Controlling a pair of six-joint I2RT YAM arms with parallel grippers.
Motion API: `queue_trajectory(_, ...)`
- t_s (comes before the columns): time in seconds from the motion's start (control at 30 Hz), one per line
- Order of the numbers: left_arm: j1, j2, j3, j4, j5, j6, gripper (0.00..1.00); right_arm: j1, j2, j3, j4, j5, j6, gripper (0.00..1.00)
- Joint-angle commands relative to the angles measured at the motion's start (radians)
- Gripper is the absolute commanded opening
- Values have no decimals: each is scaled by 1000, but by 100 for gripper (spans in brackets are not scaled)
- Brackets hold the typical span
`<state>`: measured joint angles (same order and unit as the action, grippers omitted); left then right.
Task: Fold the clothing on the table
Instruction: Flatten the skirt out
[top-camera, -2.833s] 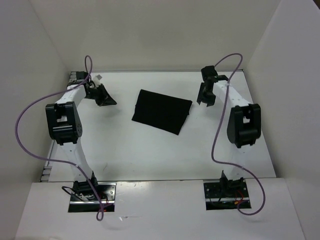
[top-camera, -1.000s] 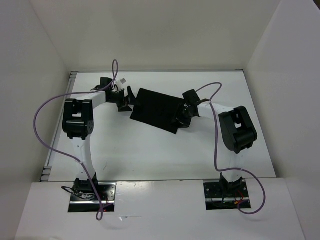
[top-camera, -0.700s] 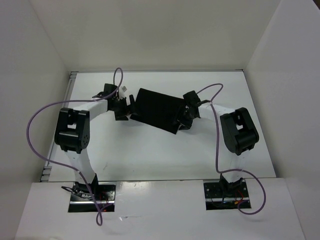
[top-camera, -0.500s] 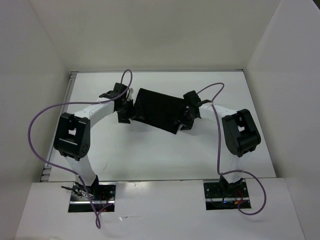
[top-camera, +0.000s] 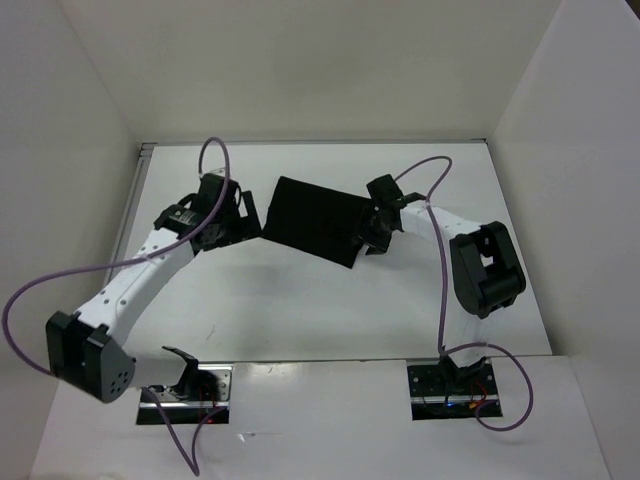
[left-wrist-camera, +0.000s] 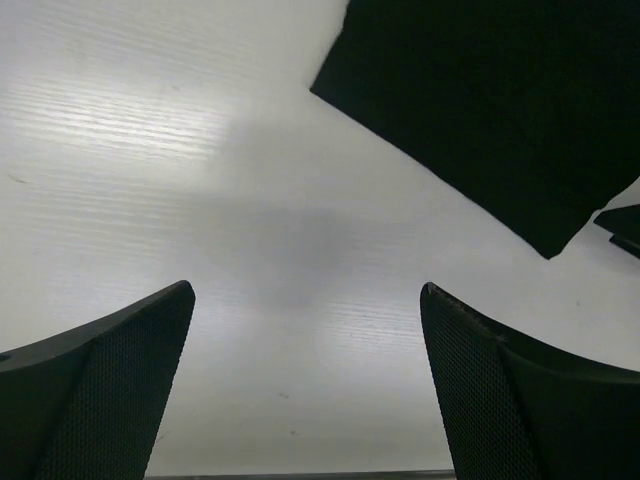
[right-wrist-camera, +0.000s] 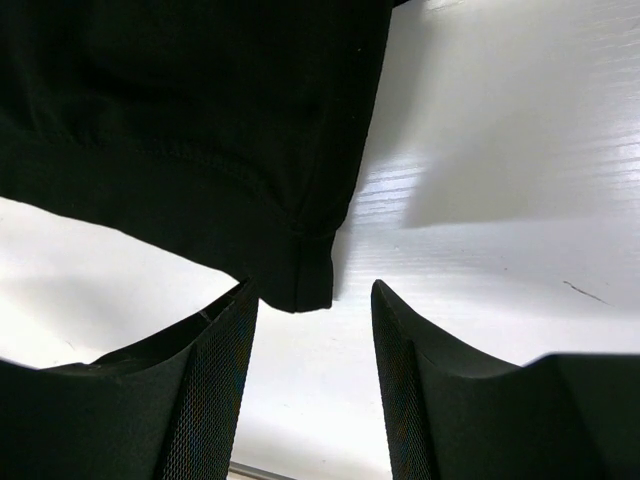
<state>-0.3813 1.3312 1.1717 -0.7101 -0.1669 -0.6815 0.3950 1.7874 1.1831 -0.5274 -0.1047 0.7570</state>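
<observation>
My left gripper is going to close on the clothing's near corner (top-camera: 264, 236) (left-wrist-camera: 316, 89) on its own side, across the clothing's near edge from the corner at my right gripper.
The clothing (top-camera: 315, 220) is a black rectangle of fabric lying flat and skewed on the white table (top-camera: 300, 310). My left gripper (top-camera: 247, 213) hovers just off its left edge. In the left wrist view this gripper (left-wrist-camera: 305, 290) is open over bare table (left-wrist-camera: 200, 200), with the clothing (left-wrist-camera: 480, 100) ahead at the upper right. My right gripper (top-camera: 372, 232) sits at the garment's near right corner. In the right wrist view it (right-wrist-camera: 312, 290) is open, and the hemmed corner of the clothing (right-wrist-camera: 200, 100) reaches just between the fingertips.
White walls (top-camera: 90, 120) enclose the table on three sides. Purple cables (top-camera: 440, 290) loop from both arms. The left arm's elbow (top-camera: 88, 358) is raised high at the near left. The arm bases (top-camera: 185, 395) stand at the near edge.
The left arm has swung its elbow down toward the near left, and its gripper moved in toward the clothing's left edge. The right gripper has come down to the near right corner.
</observation>
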Motion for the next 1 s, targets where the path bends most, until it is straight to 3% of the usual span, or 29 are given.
queue_trajectory(0.0,-18,-90,19,-58,-221,-30,100,1,-57,55,-48,39,-27,55)
queue_trajectory(0.1,-18,-122,-1,-42,-191,23,100,1,-46,67,-69,39,-39,55)
queue_trajectory(0.2,-18,-145,-38,33,-10,94,100,1,-37,89,-79,48,-48,55)
queue_trajectory(0.23,-18,-165,-52,120,168,158,100,1,-37,99,-89,48,-48,55)
queue_trajectory(0.3,-18,-193,-70,182,254,192,100,1,-37,110,-89,59,-48,55)
queue_trajectory(0.33,-18,-243,-90,196,274,180,100,1,-37,110,-98,59,-48,55)
queue_trajectory(0.37,1,-292,-133,245,426,201,100,1,-37,122,-98,59,-57,55)
queue_trajectory(0.4,25,-408,-188,382,458,188,100,1,-37,133,-108,59,-58,55)
queue_trajectory(0.43,25,-461,-258,417,442,140,100,1,-37,133,-108,71,-58,55)
queue_trajectory(0.57,25,-540,-236,341,224,128,100,1,-37,144,-120,83,-68,55)
queue_trajectory(0.6,25,-540,-225,277,89,50,100,1,-37,144,-120,83,-68,55)
queue_trajectory(0.67,25,-549,-225,250,40,-27,100,1,-37,144,-129,83,-68,55)
queue_trajectory(0.87,35,-537,-325,400,298,-136,100,1,-26,173,-149,83,-68,55)
queue_trajectory(0.97,35,-537,-325,387,305,-145,100,1,-26,182,-158,83,-68,55)
